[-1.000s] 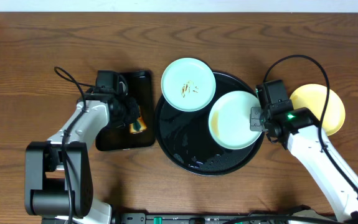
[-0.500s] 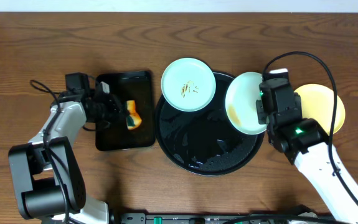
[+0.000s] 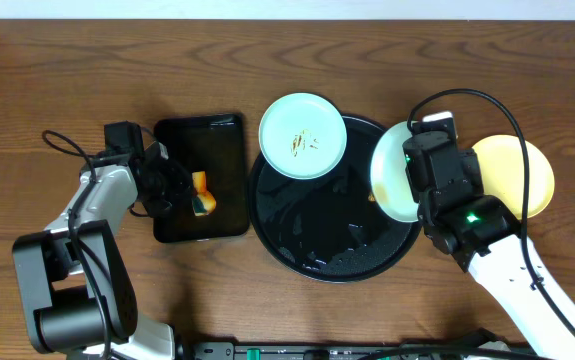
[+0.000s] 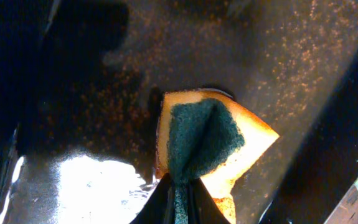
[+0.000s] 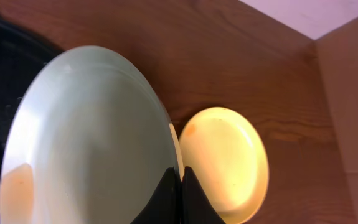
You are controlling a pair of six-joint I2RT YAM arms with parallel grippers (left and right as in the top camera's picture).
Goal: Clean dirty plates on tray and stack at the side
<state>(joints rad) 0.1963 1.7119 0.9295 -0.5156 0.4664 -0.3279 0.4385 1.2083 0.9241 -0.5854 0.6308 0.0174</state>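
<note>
I should release the second mint plate, now tilted up over the tray, with my right gripper on the round black tray's rim (image 3: 402, 205) facing the yellow plate.
A large round black tray (image 3: 307, 225) lies mid-table. A mint plate (image 3: 302, 135) with brown smears rests on its far-left rim. My right gripper (image 3: 414, 178) is shut on the rim of a second mint plate (image 3: 391, 172), holding it tilted up over the tray's right edge. In the right wrist view this plate (image 5: 85, 143) has an orange smear at its lower left, and the gripper (image 5: 180, 177) pinches its rim. A yellow plate (image 3: 522, 172) lies on the table to the right and also shows in the right wrist view (image 5: 225, 162). My left gripper (image 4: 180, 186) is shut on a folded yellow-green sponge (image 4: 207, 140).
A small rectangular black tray (image 3: 222, 200) lies left of the round tray, and the sponge (image 3: 201, 195) hangs over it. Its wet glossy floor (image 4: 73, 186) fills the left wrist view. Bare wooden table (image 3: 67, 80) surrounds everything. Cables trail from both arms.
My right gripper has lifted the mint plate off the tray and tilted it more upright, shifting right. My left gripper has drawn the sponge a little to the left over the rectangular tray.
</note>
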